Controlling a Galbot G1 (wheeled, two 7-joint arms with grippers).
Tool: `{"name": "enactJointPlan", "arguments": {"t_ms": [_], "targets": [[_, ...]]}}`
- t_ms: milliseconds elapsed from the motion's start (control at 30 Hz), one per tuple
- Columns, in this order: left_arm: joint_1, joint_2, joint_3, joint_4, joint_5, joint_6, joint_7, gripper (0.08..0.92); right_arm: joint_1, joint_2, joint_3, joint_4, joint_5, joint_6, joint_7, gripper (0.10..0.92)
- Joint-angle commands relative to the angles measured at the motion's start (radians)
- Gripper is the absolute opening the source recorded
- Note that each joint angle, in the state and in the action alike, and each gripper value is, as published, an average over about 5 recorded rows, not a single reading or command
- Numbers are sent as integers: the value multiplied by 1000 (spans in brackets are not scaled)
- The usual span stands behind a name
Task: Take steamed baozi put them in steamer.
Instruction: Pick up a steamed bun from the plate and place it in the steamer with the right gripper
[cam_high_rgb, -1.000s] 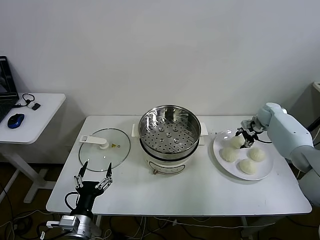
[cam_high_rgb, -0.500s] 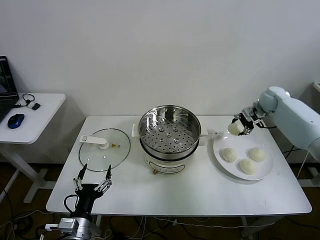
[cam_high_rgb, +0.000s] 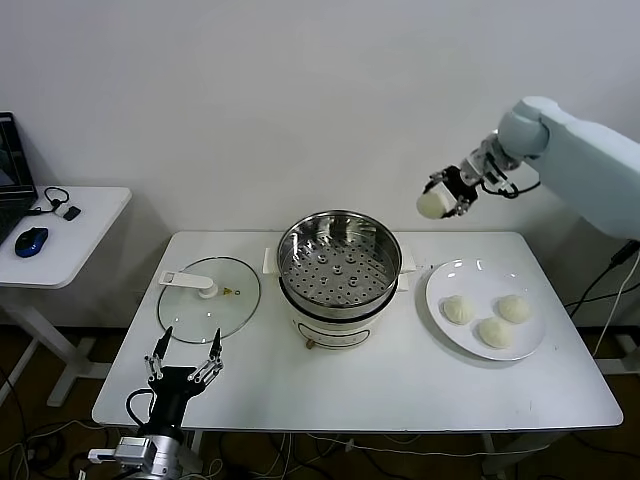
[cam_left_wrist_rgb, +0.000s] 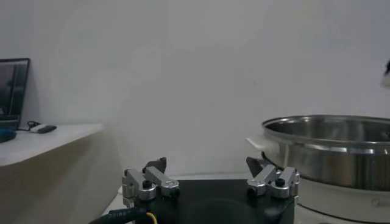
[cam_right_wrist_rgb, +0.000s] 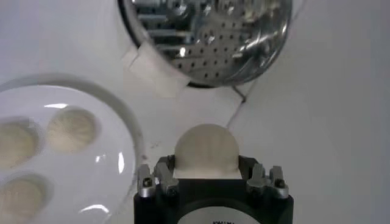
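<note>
My right gripper will set the baozi, now high between plate and steamer, down and let go of it on the perforated bottom near the steamer's back side (cam_high_rgb: 337, 241) (cam_right_wrist_rgb: 231, 35).
My right gripper (cam_high_rgb: 440, 200) is shut on one cream-white baozi (cam_high_rgb: 433, 204), high in the air between the white plate (cam_high_rgb: 440, 292) and the steamer (cam_high_rgb: 338, 262). In the right wrist view the held baozi (cam_right_wrist_rgb: 206, 150) fills the space between the fingers, with the steamer's perforated bottom (cam_right_wrist_rgb: 213, 49) below and ahead. Three more baozi (cam_high_rgb: 458, 309) (cam_high_rgb: 514, 308) (cam_high_rgb: 494, 332) lie on the plate. The shiny steel steamer sits on its white cooker base with nothing inside. My left gripper (cam_high_rgb: 186, 357) is parked open at the table's front left edge.
A glass lid (cam_high_rgb: 209, 298) with a white handle lies flat left of the steamer. A small side table (cam_high_rgb: 70, 235) at far left carries a mouse and a laptop. The table's front edge runs under the base of my left gripper (cam_left_wrist_rgb: 210, 175).
My right gripper lifted one baozi off the plate and carried it up and left toward the steamer. The plate went from several baozi to three. The left arm stayed put.
</note>
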Motion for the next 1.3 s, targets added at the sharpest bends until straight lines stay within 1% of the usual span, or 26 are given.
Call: {"name": "enactJointPlan", "arguments": {"t_ms": [33, 233, 467, 800, 933, 1300], "targets": [[1, -1, -6, -12, -4, 2, -3, 823, 114, 185, -126, 36, 85, 7, -1, 679], [-3, -1, -16, -19, -18, 2, -7, 823, 40, 337, -140, -35, 54, 28, -3, 679], [12, -2, -22, -26, -35, -2, -13, 823, -54, 435, -121, -163, -79, 121, 1, 679], [7, -2, -18, -25, -38, 3, -14, 823, -173, 475, -11, -277, -316, 214, 17, 679], [9, 0, -13, -31, -88, 19, -13, 823, -205, 488, 48, -305, -400, 244, 29, 679], [17, -2, -10, -35, -118, 28, -15, 823, -240, 496, 104, -333, -506, 275, 42, 679]]}}
